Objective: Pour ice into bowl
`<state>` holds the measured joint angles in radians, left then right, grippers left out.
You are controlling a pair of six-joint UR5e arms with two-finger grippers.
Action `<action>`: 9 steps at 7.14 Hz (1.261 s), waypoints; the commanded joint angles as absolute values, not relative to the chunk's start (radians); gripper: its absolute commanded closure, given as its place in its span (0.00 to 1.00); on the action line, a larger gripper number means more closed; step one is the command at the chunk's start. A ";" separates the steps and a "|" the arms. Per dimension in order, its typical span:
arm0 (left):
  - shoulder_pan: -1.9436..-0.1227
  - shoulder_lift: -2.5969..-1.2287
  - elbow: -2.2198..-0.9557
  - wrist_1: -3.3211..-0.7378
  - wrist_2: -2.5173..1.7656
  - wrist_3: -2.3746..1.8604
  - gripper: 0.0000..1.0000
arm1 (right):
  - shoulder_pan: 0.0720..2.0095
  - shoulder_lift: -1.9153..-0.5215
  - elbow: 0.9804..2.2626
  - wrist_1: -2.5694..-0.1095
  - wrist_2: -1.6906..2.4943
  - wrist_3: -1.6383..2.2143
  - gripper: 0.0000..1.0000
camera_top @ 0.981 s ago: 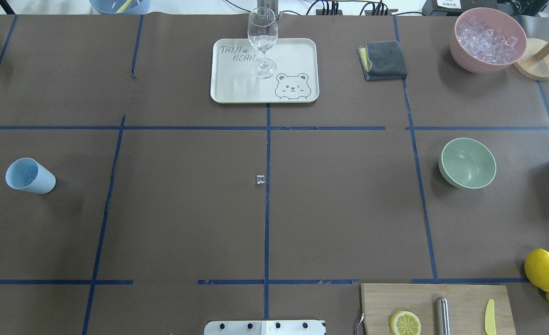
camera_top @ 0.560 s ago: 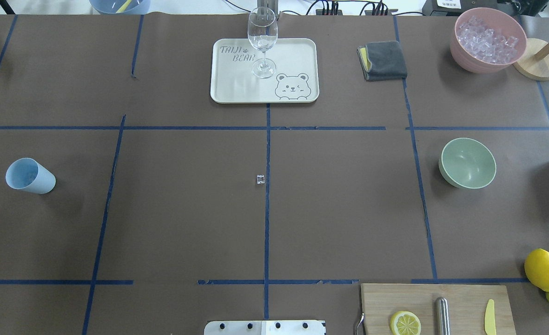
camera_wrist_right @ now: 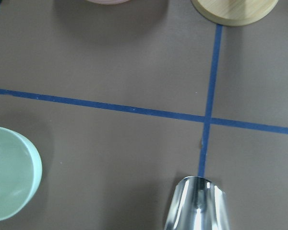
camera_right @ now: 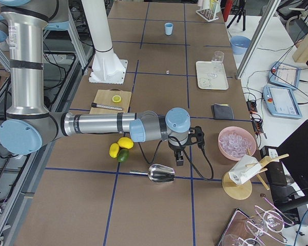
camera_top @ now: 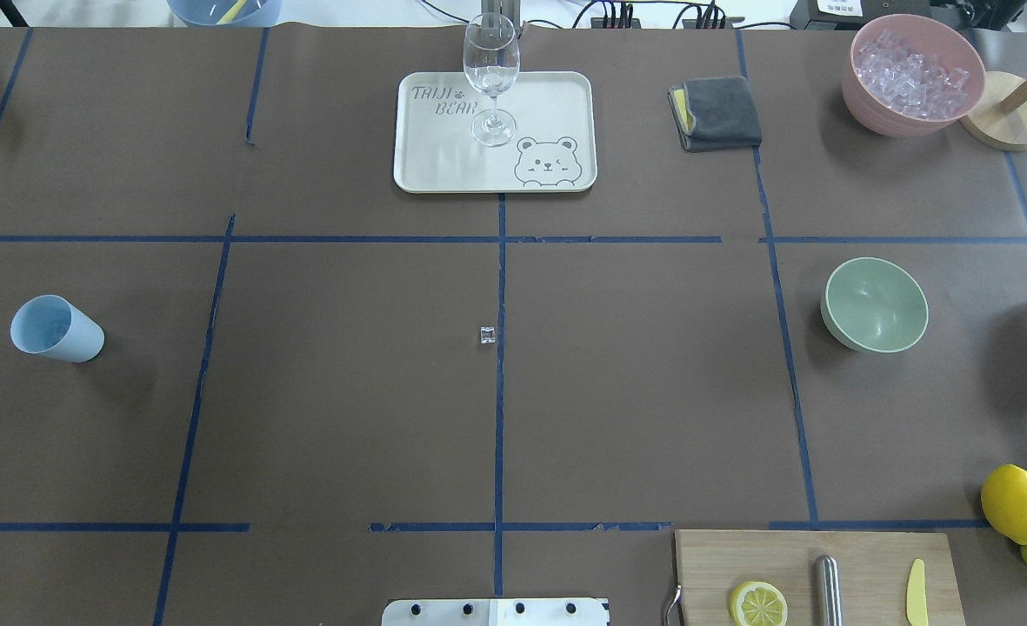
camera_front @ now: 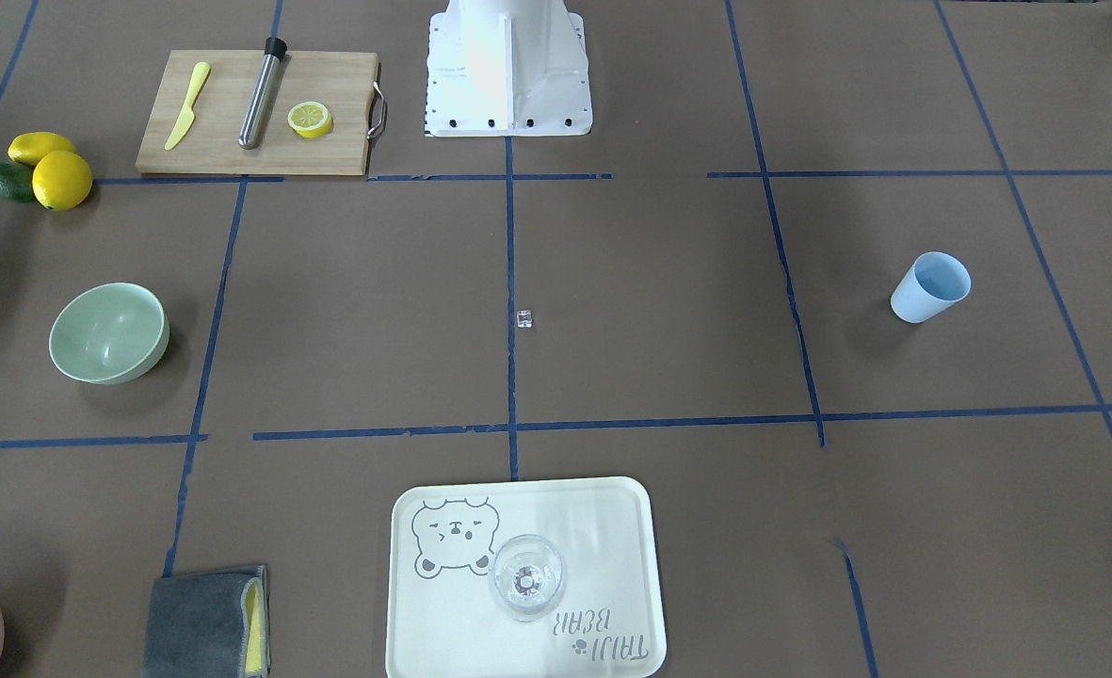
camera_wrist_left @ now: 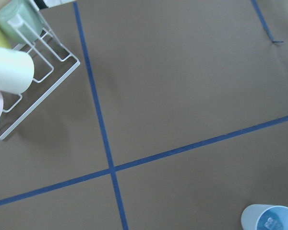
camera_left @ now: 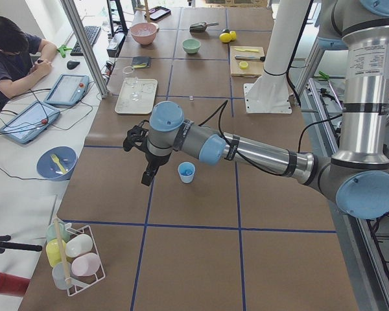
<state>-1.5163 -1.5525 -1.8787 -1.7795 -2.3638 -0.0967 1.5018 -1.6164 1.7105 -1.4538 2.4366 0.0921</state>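
The robot's right gripper should next go to the mint-green bowl and take hold of the bowl's rim (camera_front: 53,337) (camera_wrist_right: 40,171) on the side facing the metal scoop.
The pale mint-green bowl (camera_top: 875,304) stands upright and holds nothing, on the table's right side; it also shows in the front view (camera_front: 109,332) and the right wrist view (camera_wrist_right: 9,179). A light blue cup (camera_top: 56,329) stands at the far left; the left wrist view shows clear ice (camera_wrist_left: 270,223) inside it. One loose ice cube (camera_top: 488,335) lies at the table's centre. My left gripper (camera_left: 146,178) hangs beside the cup; my right gripper (camera_right: 179,160) hangs above a metal scoop (camera_right: 160,173). Both show only in side views, so I cannot tell whether they are open.
A pink tub (camera_top: 913,74) full of ice stands at the back right beside a wooden stand (camera_top: 1007,122). A tray (camera_top: 443,156) with a stemmed glass (camera_top: 490,74), a grey cloth (camera_top: 717,113), a cutting board (camera_top: 791,556) and lemons (camera_top: 1015,502) are also on the table.
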 commanded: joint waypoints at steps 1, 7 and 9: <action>-1.413 -1.520 -2.032 -1.787 -2.303 -0.290 0.00 | 1.389 -1.611 1.741 -1.375 2.433 0.335 0.00; -1.155 -1.173 -2.105 -2.390 -2.004 -0.750 0.00 | 1.027 -1.635 1.709 -0.938 2.223 0.861 0.00; -1.141 -1.173 -2.105 -2.408 -1.960 -0.752 0.00 | 0.991 -1.637 1.587 -0.775 2.198 0.882 0.00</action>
<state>-1.1492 -1.1748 -2.1045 -2.3933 -1.9832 -0.7476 1.0174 -1.6361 1.6539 -0.8724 2.2166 0.8585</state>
